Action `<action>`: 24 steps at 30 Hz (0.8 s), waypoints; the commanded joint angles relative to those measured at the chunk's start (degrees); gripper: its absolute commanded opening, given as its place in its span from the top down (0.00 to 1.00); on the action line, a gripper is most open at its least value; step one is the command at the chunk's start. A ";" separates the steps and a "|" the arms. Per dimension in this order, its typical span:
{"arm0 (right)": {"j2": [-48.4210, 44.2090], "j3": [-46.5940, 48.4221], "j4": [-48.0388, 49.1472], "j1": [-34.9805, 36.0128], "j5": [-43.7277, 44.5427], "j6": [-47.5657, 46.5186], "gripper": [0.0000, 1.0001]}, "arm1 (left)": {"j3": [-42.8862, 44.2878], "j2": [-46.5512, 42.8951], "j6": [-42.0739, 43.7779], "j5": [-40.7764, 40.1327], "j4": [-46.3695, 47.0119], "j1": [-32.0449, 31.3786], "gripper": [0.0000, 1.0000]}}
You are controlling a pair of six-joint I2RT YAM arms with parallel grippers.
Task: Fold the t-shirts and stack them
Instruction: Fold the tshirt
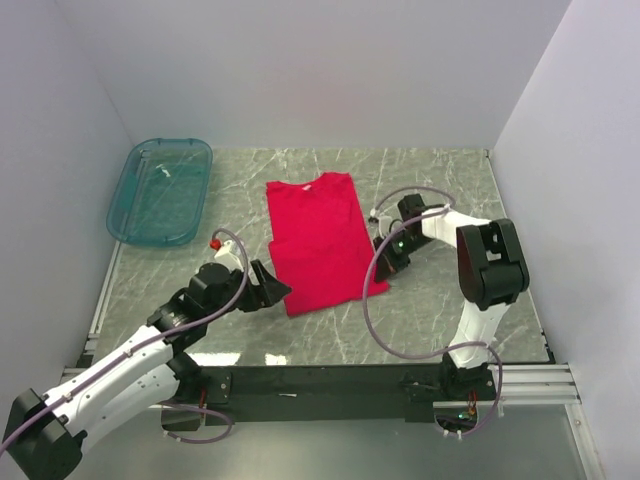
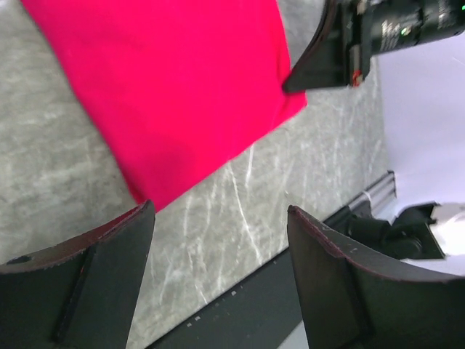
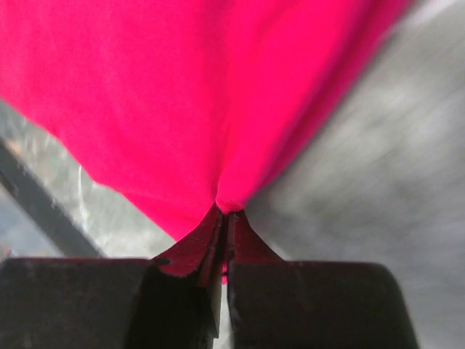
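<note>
The crimson t-shirt's folded-up hem stops well short of the collar, so next my left gripper leaves the front, pinches the hem's near corner (image 1: 274,244) and pulls it up.
The crimson t-shirt (image 1: 318,240) lies folded lengthwise on the marble table, a long strip running from the back to the front. My right gripper (image 1: 386,262) is shut on its right edge near the front corner; in the right wrist view the cloth (image 3: 182,94) bunches into the closed tips (image 3: 227,211). My left gripper (image 1: 275,287) is open and empty, just left of the shirt's front left corner. In the left wrist view the shirt (image 2: 174,87) lies beyond the spread fingers (image 2: 116,240), with bare table between them.
A translucent teal plastic tub (image 1: 160,190) stands at the back left of the table. White walls close the back and both sides. A black rail (image 1: 320,385) runs along the near edge by the arm bases.
</note>
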 commanded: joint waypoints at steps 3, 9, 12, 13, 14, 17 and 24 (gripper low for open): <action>-8.47 -3.26 -8.09 0.84 0.24 -4.19 0.64 | 3.54 -1.64 4.99 4.52 -0.92 -0.43 0.21; -19.88 0.54 -7.85 -0.91 6.91 -16.56 0.18 | 17.42 3.54 30.81 1.54 -5.67 -4.28 0.20; -28.74 -4.62 -4.43 -0.92 4.03 -27.63 0.12 | 19.73 7.83 48.47 -4.43 -7.09 -8.85 0.18; -31.93 -7.26 -2.23 -0.92 2.71 -33.92 0.12 | 19.38 8.55 56.70 -6.36 -6.39 -9.65 0.17; -35.44 -13.99 0.22 -0.92 -0.61 -37.99 0.11 | 18.42 9.34 59.56 -8.38 -6.12 -10.71 0.15; -48.45 -27.63 14.10 -0.83 -2.48 -44.34 0.10 | 16.57 12.68 63.97 -10.16 -5.59 -10.80 0.12; -32.03 -12.46 11.86 -0.04 -2.15 -24.81 0.41 | 15.42 13.30 46.98 -16.69 -1.54 -4.25 0.08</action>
